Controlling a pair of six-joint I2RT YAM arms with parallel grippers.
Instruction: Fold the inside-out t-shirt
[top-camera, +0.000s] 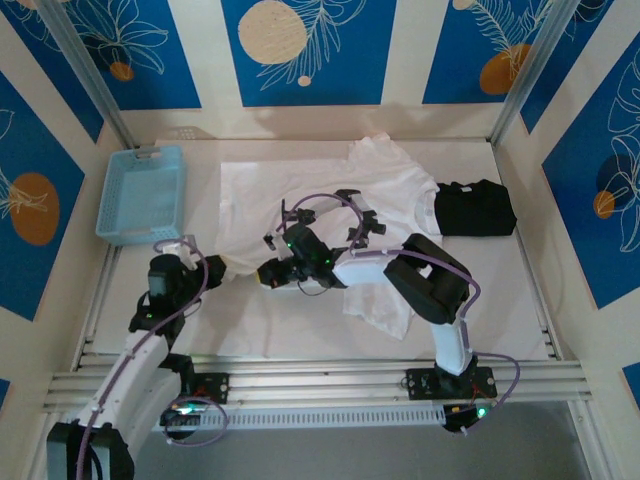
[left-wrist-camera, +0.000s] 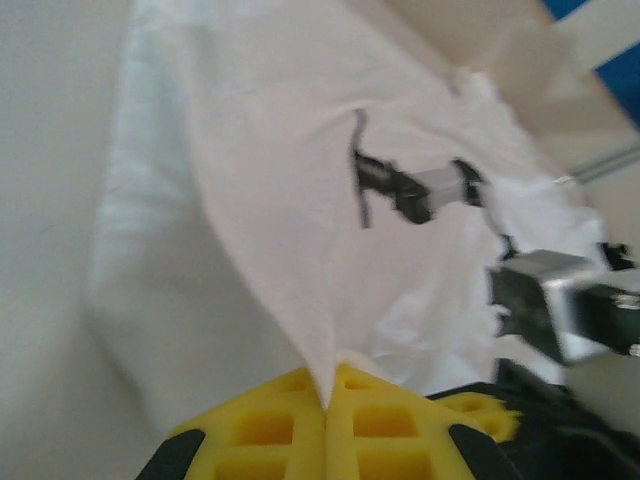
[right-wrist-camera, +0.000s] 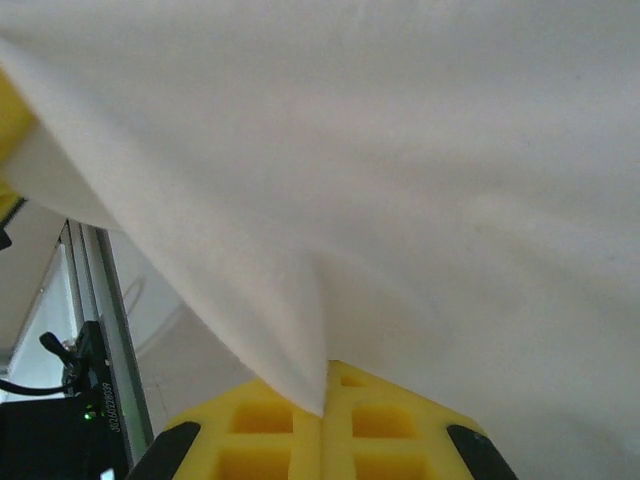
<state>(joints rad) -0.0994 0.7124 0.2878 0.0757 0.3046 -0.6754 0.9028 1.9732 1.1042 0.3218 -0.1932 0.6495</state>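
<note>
The shirt's loose edge hangs outside my left gripper's pinched fold, so my left gripper will open and retake nearer that edge (left-wrist-camera: 170, 385) while my right gripper holds.
The t-shirt (top-camera: 390, 190) is white, its dark print showing, and lies right side out, spread over the middle of the table, with part of it lifted toward the near side. My left gripper (top-camera: 222, 266) is at the shirt's near left edge. In the left wrist view its yellow fingers (left-wrist-camera: 290, 430) are shut on a pinched fold of the shirt (left-wrist-camera: 270, 150). My right gripper (top-camera: 268, 274) reaches left across the shirt, close beside the left one. In the right wrist view its yellow fingers (right-wrist-camera: 365, 430) are shut on a fold of the cloth (right-wrist-camera: 400, 150), which drapes over the camera.
A blue basket (top-camera: 140, 193) stands at the back left. A black folded garment (top-camera: 475, 208) lies at the right, touching the shirt's sleeve. A white sheet (top-camera: 235, 180) covers the table under the shirt. Metal rails (top-camera: 330, 378) run along the near edge.
</note>
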